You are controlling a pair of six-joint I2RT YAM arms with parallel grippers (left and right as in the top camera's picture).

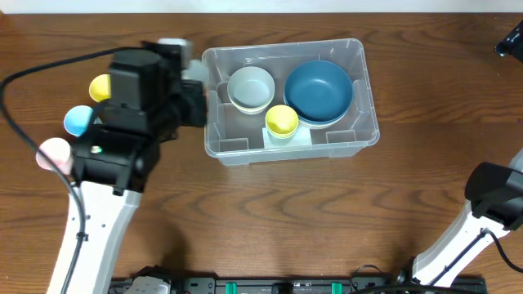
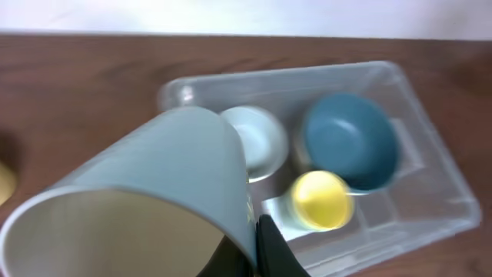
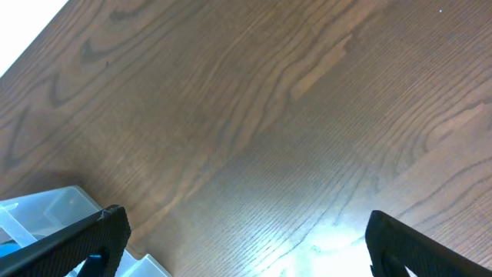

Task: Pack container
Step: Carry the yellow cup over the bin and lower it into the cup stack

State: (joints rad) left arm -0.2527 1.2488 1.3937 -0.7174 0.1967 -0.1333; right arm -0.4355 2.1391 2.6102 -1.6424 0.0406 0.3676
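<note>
My left gripper is going to let go of the pale blue-grey cup inside the yellow cup in the clear container [image 1: 283, 119] [image 2: 321, 200].
The clear container [image 1: 359, 135] stands at the table's middle. It holds a pale bowl [image 1: 250, 88], a blue bowl [image 1: 319, 91] and a yellow cup [image 1: 282, 121]. My left gripper [image 2: 257, 250] is shut on the rim of a pale blue-grey cup [image 2: 154, 192], held tilted just left of the container [image 2: 430, 200]. The left wrist view also shows the pale bowl [image 2: 257, 138], the blue bowl [image 2: 350, 142] and the yellow cup [image 2: 319, 200]. In the overhead view the left arm [image 1: 139, 106] hides most of the held cup. My right gripper [image 3: 246, 246] is open and empty over bare wood.
A yellow cup [image 1: 100, 87], a light blue cup [image 1: 78, 121] and a pink cup [image 1: 54, 153] stand on the table at the far left, partly under the left arm. A corner of the container [image 3: 46, 211] shows in the right wrist view.
</note>
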